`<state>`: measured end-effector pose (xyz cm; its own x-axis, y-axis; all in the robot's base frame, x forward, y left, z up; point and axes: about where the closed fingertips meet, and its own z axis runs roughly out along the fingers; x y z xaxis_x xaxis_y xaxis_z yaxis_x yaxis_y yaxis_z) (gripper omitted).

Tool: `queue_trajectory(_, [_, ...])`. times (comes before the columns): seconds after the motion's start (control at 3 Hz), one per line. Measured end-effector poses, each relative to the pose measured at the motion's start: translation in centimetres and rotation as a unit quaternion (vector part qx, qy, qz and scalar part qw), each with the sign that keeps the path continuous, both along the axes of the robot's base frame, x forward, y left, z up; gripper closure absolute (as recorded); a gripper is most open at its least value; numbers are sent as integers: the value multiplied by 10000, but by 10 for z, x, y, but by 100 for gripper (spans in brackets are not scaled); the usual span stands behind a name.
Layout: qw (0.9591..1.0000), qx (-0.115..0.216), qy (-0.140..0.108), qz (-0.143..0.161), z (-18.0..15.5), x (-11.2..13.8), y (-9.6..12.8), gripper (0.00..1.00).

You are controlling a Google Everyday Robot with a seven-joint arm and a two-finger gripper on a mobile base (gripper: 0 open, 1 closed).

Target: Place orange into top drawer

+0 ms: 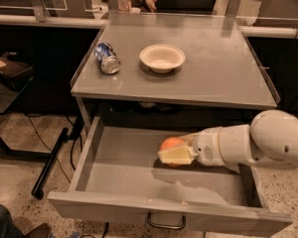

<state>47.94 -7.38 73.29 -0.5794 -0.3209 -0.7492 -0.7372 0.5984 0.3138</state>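
My gripper is going to release the orange on the middle of the drawer's bottom [157, 161], straight behind the curved metal handle.
The top drawer [114, 180] is pulled open below the grey tabletop, with its curved metal handle [166, 223] on the front panel. The orange [172, 145] is inside the drawer space near the middle, held low over the floor. My gripper [176, 152] reaches in from the right on the white arm [253, 145] and is shut on the orange; a pale finger [177, 156] covers its front.
On the grey tabletop [213, 68] stand a white bowl [162, 58] and a crushed blue-and-silver can [107, 58]. A black stand leg [49, 162] lies on the floor to the left. A person's shoe [0, 222] shows at the bottom left.
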Motion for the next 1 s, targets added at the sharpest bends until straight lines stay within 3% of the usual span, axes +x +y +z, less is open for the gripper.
queue_trajectory(0.33, [9998, 73, 36, -178, -40, 6, 12, 100])
queue_trajectory(1.0, [9994, 145, 105, -302, -86, 22, 24, 100])
